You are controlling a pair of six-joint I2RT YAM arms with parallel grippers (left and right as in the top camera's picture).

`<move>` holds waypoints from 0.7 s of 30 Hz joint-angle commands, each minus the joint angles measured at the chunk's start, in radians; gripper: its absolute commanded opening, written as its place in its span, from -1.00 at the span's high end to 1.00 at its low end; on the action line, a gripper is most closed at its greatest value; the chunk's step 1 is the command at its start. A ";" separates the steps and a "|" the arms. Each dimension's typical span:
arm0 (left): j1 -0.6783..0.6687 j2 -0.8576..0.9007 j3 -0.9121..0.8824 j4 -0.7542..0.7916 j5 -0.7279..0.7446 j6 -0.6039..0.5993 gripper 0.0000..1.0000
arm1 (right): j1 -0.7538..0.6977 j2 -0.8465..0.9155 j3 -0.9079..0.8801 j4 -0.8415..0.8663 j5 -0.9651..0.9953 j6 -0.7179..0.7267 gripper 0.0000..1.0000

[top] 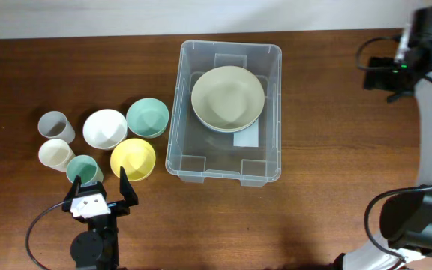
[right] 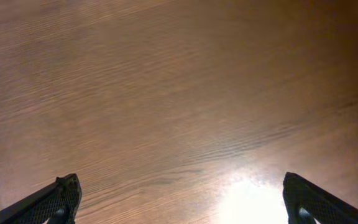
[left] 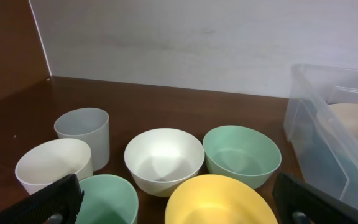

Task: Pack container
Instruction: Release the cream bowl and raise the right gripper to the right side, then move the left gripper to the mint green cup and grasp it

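Note:
The green cup's rim [top: 69, 175], on the side away from the clear container, is the spot my left gripper should move to next and close on.
The clear container [top: 177, 142] stands at the table's middle with a large pale bowl [top: 227, 97] inside it, over a white label [top: 247, 139]. Its wall also shows in the left wrist view [left: 312, 127]. My left gripper [top: 100, 189] is open and empty at the front left. In the left wrist view [left: 179, 202] its fingers straddle a yellow bowl [left: 219, 202] and a green cup [left: 107, 199]. My right gripper [top: 377, 75] is open and empty at the far right, away from the container, over bare wood in the right wrist view [right: 179, 199].
Left of the container sit a green bowl [top: 148, 118], a white bowl [top: 104, 128], the yellow bowl [top: 133, 159], a grey cup [top: 55, 126], a cream cup [top: 55, 154] and the green cup [top: 83, 169]. A white wall runs along the table's back edge.

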 commanded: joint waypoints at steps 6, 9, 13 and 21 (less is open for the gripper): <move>-0.005 -0.005 -0.004 0.000 -0.007 0.012 -0.99 | -0.045 -0.018 0.014 -0.002 -0.042 0.011 -0.97; -0.005 -0.005 -0.004 0.000 -0.007 0.012 -0.99 | -0.045 -0.018 0.014 -0.002 -0.042 0.011 -0.98; -0.005 -0.005 -0.004 0.000 -0.007 0.012 -0.99 | -0.045 -0.014 0.014 -0.002 -0.042 0.011 -0.98; -0.005 -0.005 -0.003 0.071 0.010 0.012 -0.99 | -0.045 -0.013 0.014 -0.002 -0.042 0.011 -0.98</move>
